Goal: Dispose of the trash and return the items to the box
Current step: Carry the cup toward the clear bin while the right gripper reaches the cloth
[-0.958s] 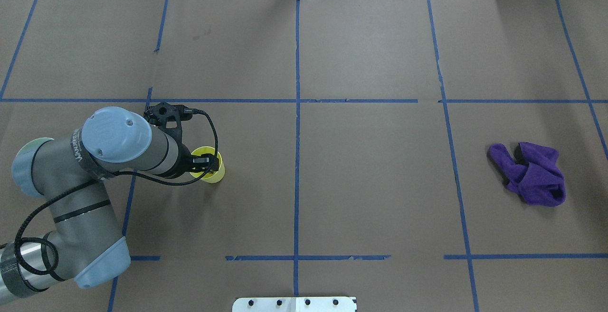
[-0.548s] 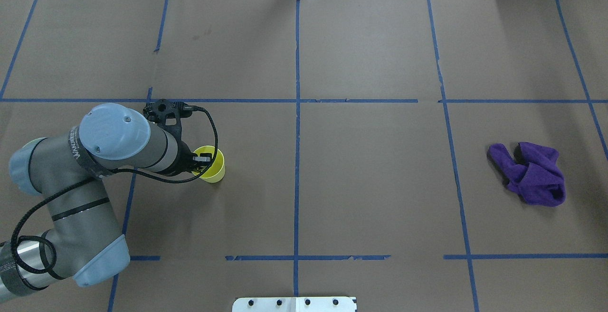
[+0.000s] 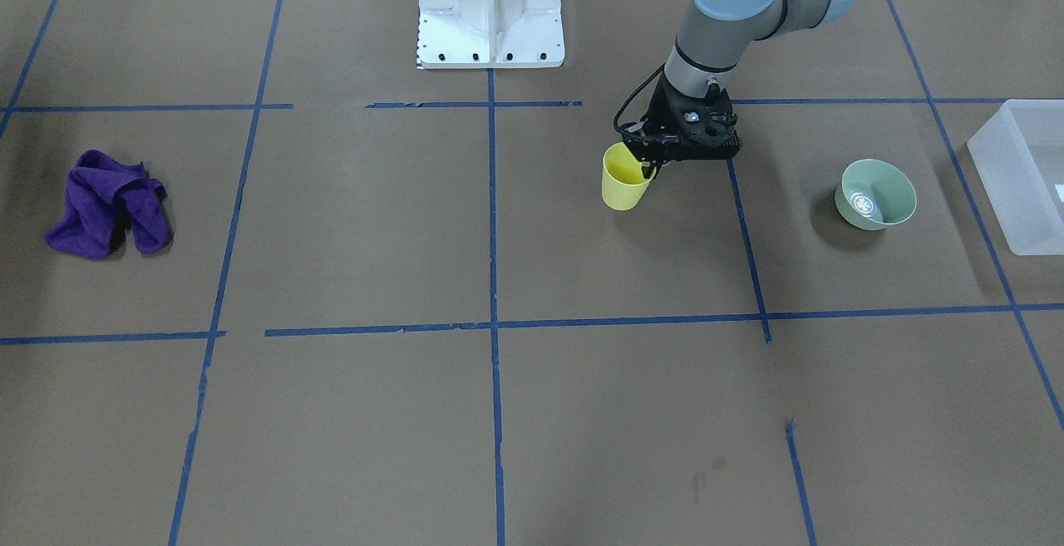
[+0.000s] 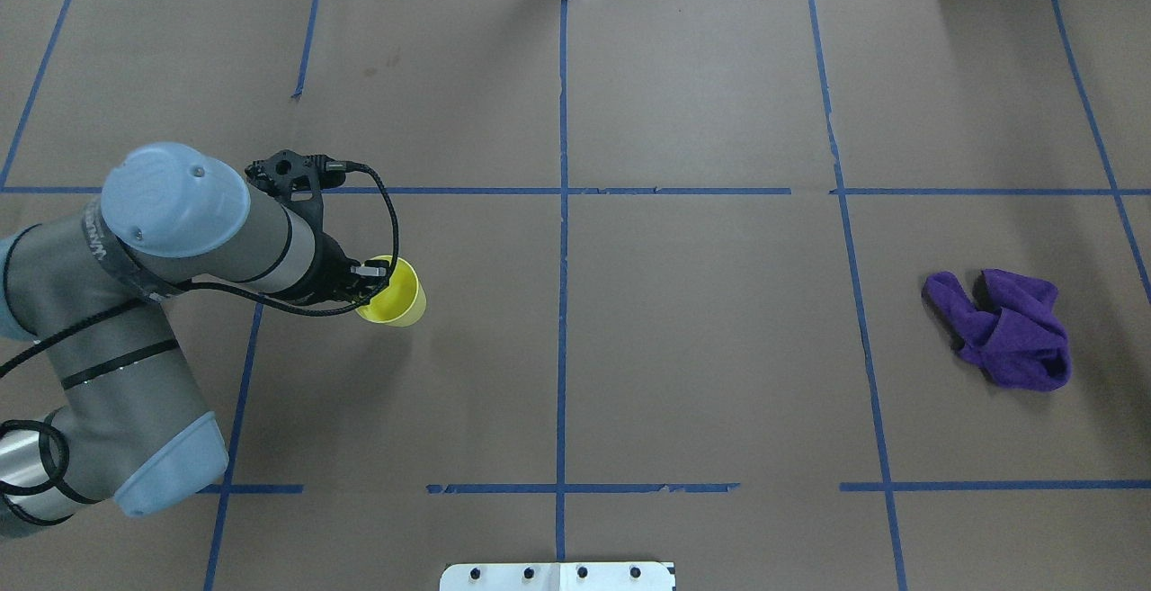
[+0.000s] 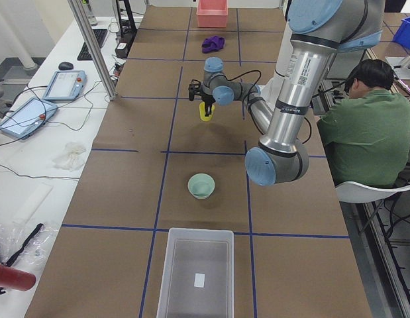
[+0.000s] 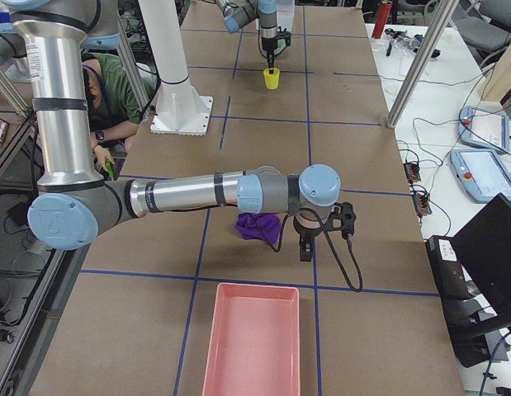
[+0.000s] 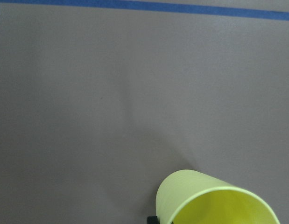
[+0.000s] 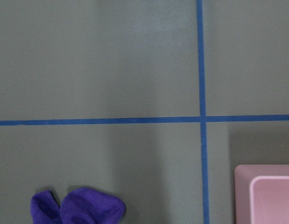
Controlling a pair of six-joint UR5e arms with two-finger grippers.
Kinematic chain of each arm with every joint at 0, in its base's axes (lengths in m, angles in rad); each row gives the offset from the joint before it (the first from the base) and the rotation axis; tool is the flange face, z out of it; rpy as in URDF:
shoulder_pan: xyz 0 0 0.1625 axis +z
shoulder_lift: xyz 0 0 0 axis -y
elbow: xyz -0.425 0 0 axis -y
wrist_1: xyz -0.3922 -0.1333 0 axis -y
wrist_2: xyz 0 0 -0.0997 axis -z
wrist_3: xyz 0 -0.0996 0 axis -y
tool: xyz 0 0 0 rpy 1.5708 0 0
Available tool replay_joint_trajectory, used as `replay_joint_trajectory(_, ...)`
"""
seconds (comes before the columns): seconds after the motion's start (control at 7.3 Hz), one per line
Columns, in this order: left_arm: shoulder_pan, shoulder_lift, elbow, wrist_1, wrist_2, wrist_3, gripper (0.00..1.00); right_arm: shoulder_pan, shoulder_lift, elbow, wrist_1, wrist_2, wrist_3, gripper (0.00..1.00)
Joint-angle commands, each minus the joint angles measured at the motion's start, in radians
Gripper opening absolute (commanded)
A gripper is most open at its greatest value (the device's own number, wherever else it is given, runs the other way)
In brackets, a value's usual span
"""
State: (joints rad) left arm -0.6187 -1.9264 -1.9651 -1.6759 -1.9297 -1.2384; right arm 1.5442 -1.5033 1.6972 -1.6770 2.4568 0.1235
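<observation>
Next, I grip the bunched end [image 3: 90,171] of the purple cloth with my right gripper, on the robot base's side, opposite its spread loose ends.
The yellow cup [image 4: 396,296] hangs tilted a little above the brown table. My left gripper [image 4: 367,276] is shut on its rim, one finger inside and one outside. The cup also shows in the front view [image 3: 623,179], the left wrist view [image 7: 207,200] and the exterior left view [image 5: 206,111]. The pale-green bowl [image 3: 875,194] stands upright on the table between the cup and the frosted-white box [image 3: 1024,174]; both are apart from the gripper. My right gripper [image 6: 306,246] hovers beside a purple cloth [image 6: 257,225]; I cannot tell whether it is open or shut.
The purple cloth [image 4: 1003,328] lies crumpled on the robot's right side of the table. A pink bin [image 6: 251,340] stands at the table's right end. The white robot base [image 3: 490,6] is at the table's edge. An operator in green [image 5: 360,129] sits beside the table.
My left arm has drawn back to the left and risen. The yellow cup has come up off the table with it and now hangs tilted.
</observation>
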Motion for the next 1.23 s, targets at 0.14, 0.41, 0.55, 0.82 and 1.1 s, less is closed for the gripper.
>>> replay_joint_trajectory(0.14, -0.136, -0.094, -0.101, 0.290, -0.022, 0.228, 0.00, -0.279, -0.058, 0.145, 0.157, -0.168, 0.409, 1.00)
replay_joint_trajectory(0.41, -0.248, -0.088, -0.115, 0.308, -0.023, 0.357, 0.00, -0.454, -0.218, 0.145, 0.554, -0.287, 0.704, 1.00)
replay_joint_trajectory(0.55, -0.292, -0.082, -0.115, 0.309, -0.023, 0.425, 0.00, -0.495, -0.291, 0.144, 0.644, -0.295, 0.720, 1.00)
replay_joint_trajectory(0.82, -0.410, -0.040, -0.110, 0.321, -0.051, 0.636, 0.00, -0.571, -0.307, 0.144, 0.651, -0.311, 0.728, 1.00)
replay_joint_trajectory(1.1, -0.489, -0.022, -0.097, 0.329, -0.052, 0.801, 0.00, -0.673, -0.325, 0.144, 0.649, -0.358, 0.728, 1.00)
